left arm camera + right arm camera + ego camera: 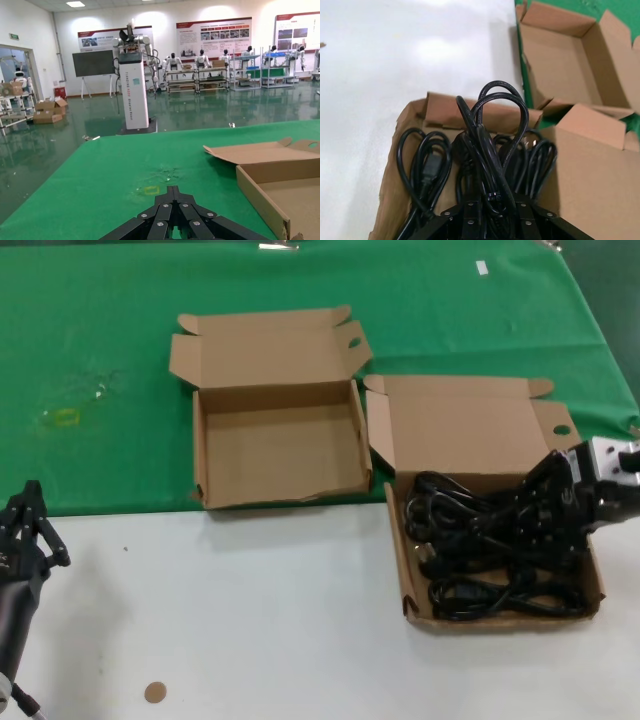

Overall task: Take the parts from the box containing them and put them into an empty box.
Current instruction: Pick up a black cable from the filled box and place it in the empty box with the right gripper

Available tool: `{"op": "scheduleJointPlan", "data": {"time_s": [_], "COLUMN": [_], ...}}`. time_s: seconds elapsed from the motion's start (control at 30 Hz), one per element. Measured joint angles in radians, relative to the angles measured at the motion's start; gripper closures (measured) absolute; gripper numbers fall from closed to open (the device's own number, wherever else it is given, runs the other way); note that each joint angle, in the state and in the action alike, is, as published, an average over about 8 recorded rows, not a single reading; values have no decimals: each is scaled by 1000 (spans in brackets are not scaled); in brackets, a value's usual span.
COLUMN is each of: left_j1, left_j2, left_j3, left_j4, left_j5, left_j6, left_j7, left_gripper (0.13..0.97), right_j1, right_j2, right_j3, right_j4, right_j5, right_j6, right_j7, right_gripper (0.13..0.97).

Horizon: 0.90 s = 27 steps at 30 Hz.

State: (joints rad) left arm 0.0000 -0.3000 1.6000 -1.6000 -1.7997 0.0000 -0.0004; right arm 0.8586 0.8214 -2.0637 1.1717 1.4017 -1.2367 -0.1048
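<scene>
My right gripper is to put down the cable bundle, now over the box of parts. It will let go of it across the middle of the empty box's bare bottom [270,450] [562,65].
The box containing the parts [404,580] lies at the right, its wide lid with a small round hole open at the back. Several bundled black power cables [480,550] fill it. My right gripper [560,495] is over its far right side, shut on one cable bundle [490,145] whose loops rise above the others; the gripper [492,202] straddles the bundle at its tie. The empty box [280,445], squarer with an oval-holed lid, sits to the left on the green cloth; it also shows in the right wrist view [560,65]. My left gripper [25,525] is shut and empty at the table's left front.
The white tabletop [250,610] spans the front, the green cloth [100,360] the back. A small brown disc [154,692] lies near the front edge. A yellow mark [62,418] is on the cloth at far left. The empty box's wall [260,197] shows beside my left gripper [173,192].
</scene>
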Motion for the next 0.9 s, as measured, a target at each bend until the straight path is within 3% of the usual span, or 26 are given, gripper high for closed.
{"op": "scheduleJointPlan", "data": {"time_s": [0.33,0.9], "left_j1": [0,0], "left_j2": [0,0], "left_j3": [0,0], "left_j4": [0,0], "left_j5": [0,0], "left_j6": [0,0], "left_j7": [0,0], "left_gripper": [953,953], "right_j1": [93,279], "right_j2": [-58,-352], "right_j3": [-12,-98], "right_j4": [-9,-262], "right_j5": [-19,-110], "right_j6": [-15,99], "right_j7": [26,0], "right_gripper": [856,857]}}
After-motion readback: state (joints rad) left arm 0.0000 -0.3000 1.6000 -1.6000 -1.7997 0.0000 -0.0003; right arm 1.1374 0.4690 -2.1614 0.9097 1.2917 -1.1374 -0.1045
